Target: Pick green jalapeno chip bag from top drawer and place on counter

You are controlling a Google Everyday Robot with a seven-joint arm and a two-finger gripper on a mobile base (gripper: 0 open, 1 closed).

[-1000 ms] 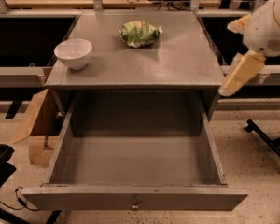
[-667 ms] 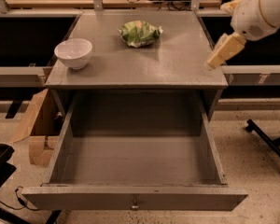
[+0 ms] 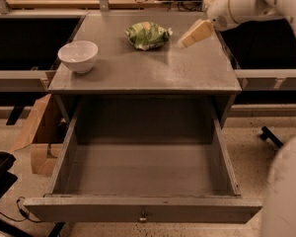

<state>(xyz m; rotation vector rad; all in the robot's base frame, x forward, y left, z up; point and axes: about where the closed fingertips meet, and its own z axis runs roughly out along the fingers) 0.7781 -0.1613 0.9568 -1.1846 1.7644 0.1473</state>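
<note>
My gripper will next move to the green jalapeno chip bag's end (image 3: 164, 36) farthest from the white bowl and close there.
The green jalapeno chip bag (image 3: 147, 35) lies on the counter (image 3: 148, 70) near its back edge, slightly right of centre. My gripper (image 3: 193, 34) hangs over the counter's back right part, just right of the bag and apart from it, holding nothing that I can see. The top drawer (image 3: 143, 210) is pulled fully out below the counter, and its inside shows nothing. Its small knob sits at the centre of the front panel.
A white bowl (image 3: 78, 56) stands on the counter's left side. An open cardboard box (image 3: 37, 132) sits on the floor left of the cabinet. A dark chair base (image 3: 271, 137) is on the floor at right. Part of my white body (image 3: 286, 191) fills the lower right corner.
My gripper has moved from beyond the counter's right edge leftward and toward the back, ending close beside the chip bag. The bag, bowl and drawer have not moved.
</note>
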